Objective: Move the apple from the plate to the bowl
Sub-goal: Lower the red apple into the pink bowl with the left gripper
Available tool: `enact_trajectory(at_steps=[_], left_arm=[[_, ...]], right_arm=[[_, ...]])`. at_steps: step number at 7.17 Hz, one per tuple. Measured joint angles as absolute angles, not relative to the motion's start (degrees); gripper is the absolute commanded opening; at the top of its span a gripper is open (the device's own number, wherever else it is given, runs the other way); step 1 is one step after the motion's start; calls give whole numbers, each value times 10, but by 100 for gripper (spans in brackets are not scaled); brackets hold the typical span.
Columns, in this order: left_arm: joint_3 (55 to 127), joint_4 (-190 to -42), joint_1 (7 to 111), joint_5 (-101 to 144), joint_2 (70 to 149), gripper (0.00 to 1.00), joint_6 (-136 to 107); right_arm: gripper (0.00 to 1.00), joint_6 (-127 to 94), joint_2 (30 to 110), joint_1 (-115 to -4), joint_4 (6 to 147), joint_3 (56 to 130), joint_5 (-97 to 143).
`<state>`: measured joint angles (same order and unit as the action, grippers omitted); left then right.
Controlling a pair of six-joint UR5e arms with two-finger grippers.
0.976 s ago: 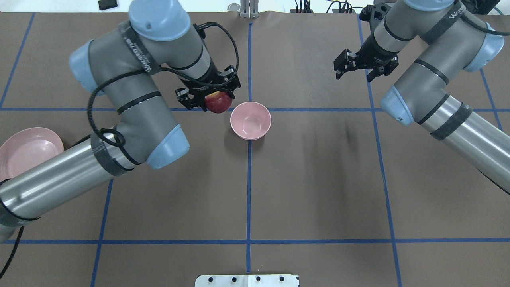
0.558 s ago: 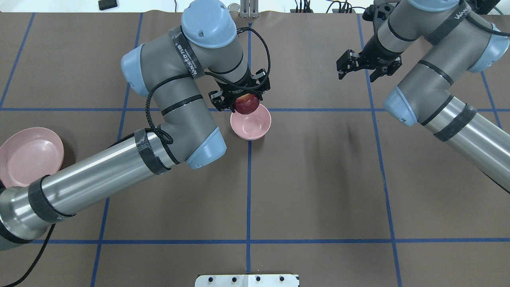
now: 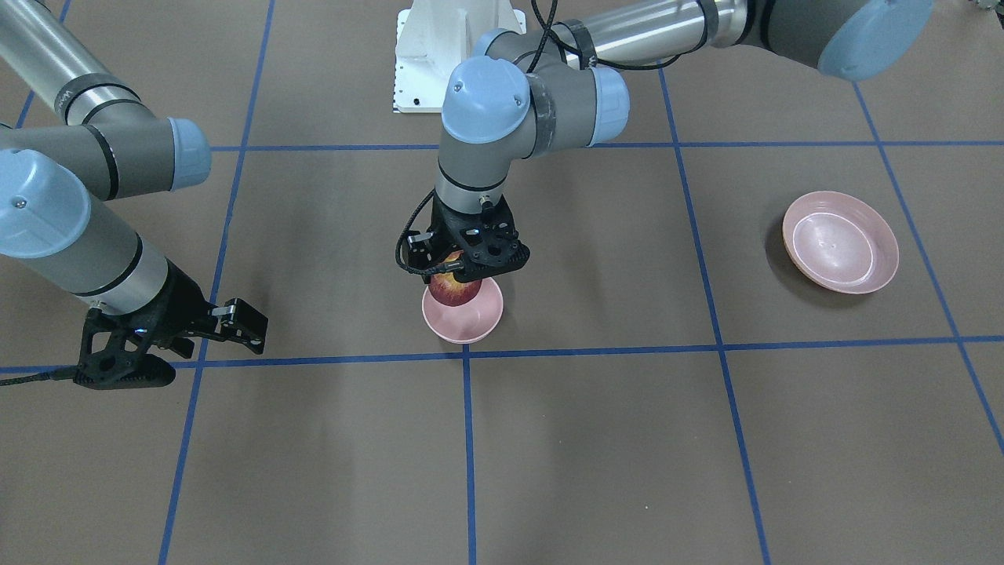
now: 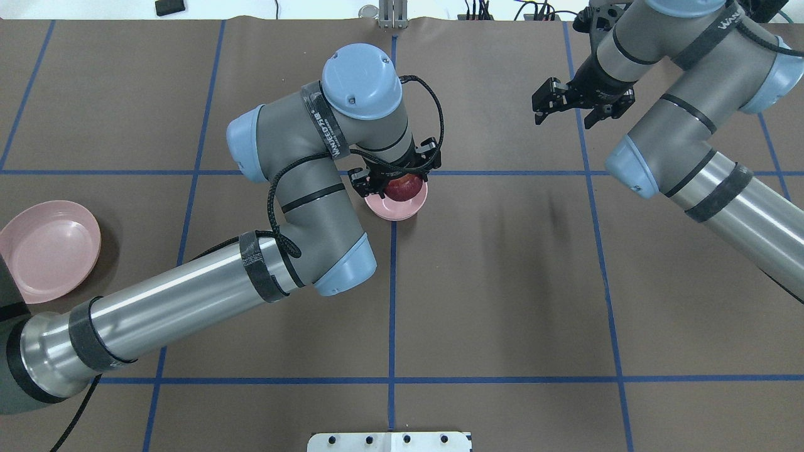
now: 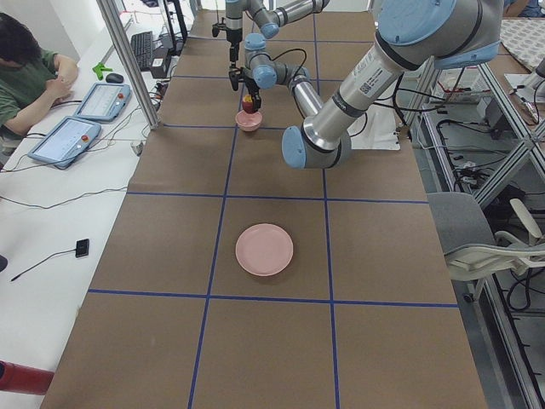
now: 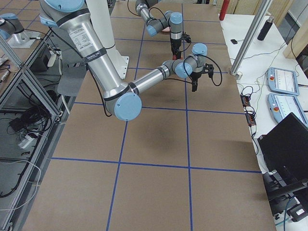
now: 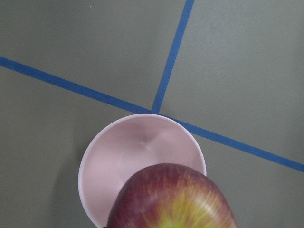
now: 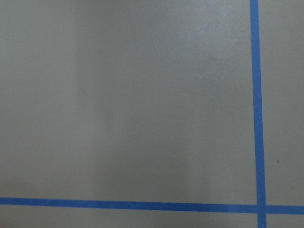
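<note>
The small deep pink bowl (image 3: 462,309) (image 7: 143,175) is beside the blue tape. Next, my left gripper lets the dark red apple, now held just above that bowl, go inside it.
The dark red apple (image 4: 403,186) is held in my left gripper (image 4: 399,183), just above the small deep pink bowl (image 4: 402,209) at the table's middle. In the front-facing view the apple (image 3: 452,291) hangs over the bowl (image 3: 473,323), near its rim level. The left wrist view shows the apple (image 7: 173,197) over the bowl (image 7: 137,152). The wide pink plate (image 4: 47,248) lies empty at the far left. My right gripper (image 4: 565,116) is open and empty, hovering at the back right.
Blue tape lines cross the brown table cover. A white base plate (image 4: 389,441) sits at the near edge. An operator (image 5: 25,68) sits beside the table with tablets. A small black object (image 4: 169,6) lies beyond the far edge.
My left arm has carried the apple rightward from beside the bowl to over it, and lower. The right arm has barely moved.
</note>
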<state>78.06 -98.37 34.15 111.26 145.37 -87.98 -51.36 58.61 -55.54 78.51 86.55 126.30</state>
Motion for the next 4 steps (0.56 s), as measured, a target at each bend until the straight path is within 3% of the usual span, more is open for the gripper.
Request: enact_trajectory(at_steps=[4], left_arm=[[743,-1011,340,1101,1455,0,-878]], right_arm=[[100,-513,586,-556,785,865,1263]])
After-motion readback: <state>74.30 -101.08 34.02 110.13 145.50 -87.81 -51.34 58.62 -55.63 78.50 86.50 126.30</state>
